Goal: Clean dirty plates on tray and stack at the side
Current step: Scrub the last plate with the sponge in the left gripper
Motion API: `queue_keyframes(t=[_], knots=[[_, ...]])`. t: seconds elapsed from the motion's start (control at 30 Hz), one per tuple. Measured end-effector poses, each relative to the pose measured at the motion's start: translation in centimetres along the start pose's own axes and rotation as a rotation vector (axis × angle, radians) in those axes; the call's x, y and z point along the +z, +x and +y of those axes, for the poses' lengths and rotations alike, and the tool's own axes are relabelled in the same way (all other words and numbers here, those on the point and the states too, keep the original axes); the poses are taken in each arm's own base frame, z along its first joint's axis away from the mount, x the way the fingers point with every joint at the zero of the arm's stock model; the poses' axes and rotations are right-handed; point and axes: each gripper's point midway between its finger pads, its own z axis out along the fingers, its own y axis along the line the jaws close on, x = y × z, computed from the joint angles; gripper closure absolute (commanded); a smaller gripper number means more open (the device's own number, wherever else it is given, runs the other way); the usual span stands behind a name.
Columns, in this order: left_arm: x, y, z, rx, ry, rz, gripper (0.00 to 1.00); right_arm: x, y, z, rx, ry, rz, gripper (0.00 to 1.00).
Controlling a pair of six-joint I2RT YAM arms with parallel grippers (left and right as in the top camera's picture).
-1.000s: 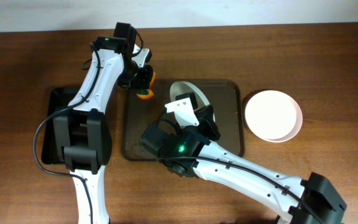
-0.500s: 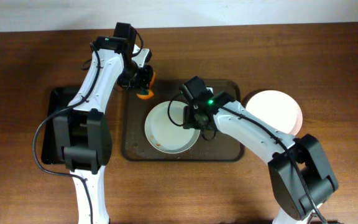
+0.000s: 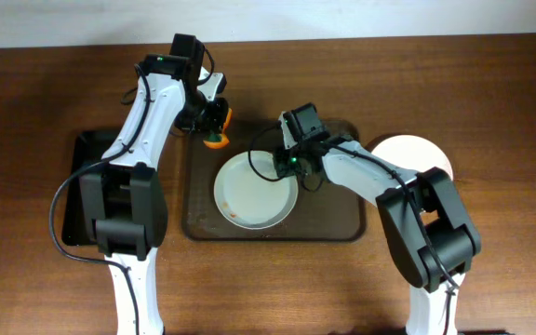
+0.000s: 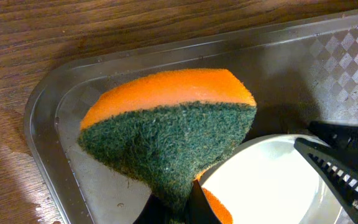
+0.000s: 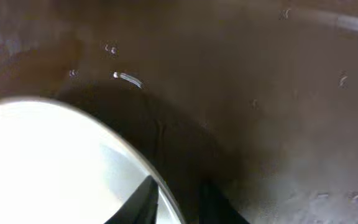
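Next, my left gripper releases the orange and green sponge, still held over the tray's far corner, near the middle of the black bin [image 3: 121, 178] next to the tray.
A white dirty plate [image 3: 252, 192] with orange smears near its front edge lies on the brown tray [image 3: 339, 221]. My right gripper [image 3: 287, 166] is at the plate's right rim; in the right wrist view the rim [image 5: 135, 149] runs between the two fingers, which are closed on it. My left gripper [image 3: 212, 119] is shut on an orange and green sponge [image 3: 216, 140] and holds it over the tray's far left corner, just beyond the plate. In the left wrist view the sponge [image 4: 166, 124] hangs above the plate [image 4: 266, 186].
A clean white plate [image 3: 415, 160] sits on the table right of the tray, partly hidden by my right arm. A black bin [image 3: 84, 191] stands at the left. The table is dark wood [image 3: 491, 93].
The plate was held tilted up a second ago and now lies flat on the tray. My right arm has swung round to its right rim. The left arm and sponge have not moved.
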Motion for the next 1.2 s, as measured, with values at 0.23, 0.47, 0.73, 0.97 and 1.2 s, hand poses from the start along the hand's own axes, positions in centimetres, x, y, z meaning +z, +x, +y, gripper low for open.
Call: queue_keyframes(t=[0.23,0.47,0.73,0.97,1.2], knots=[[0.0,0.4,0.0,-0.005,-0.002,0.018,1.0,0.0,2.3,2.2,0.274,0.04,0.074,0.96],[3.5,4.0,-0.3,-0.004,-0.003,0.129,1.0,-1.4,2.9,-1.5,0.643,0.166,0.089,0.96],[7.6,1.7,-1.8,0.209,-0.041,-0.068,1.0,-1.5,2.7,-1.9,0.661,0.183,0.075,0.96],[7.3,-4.1,-0.9,0.219,-0.368,-0.368,1.0,-1.3,1.8,-1.4,0.653,0.149,0.048,0.96],[1.5,-7.0,0.6,0.163,-0.751,-0.518,1.0,-1.4,2.3,-1.8,0.648,0.171,0.064,0.96]])
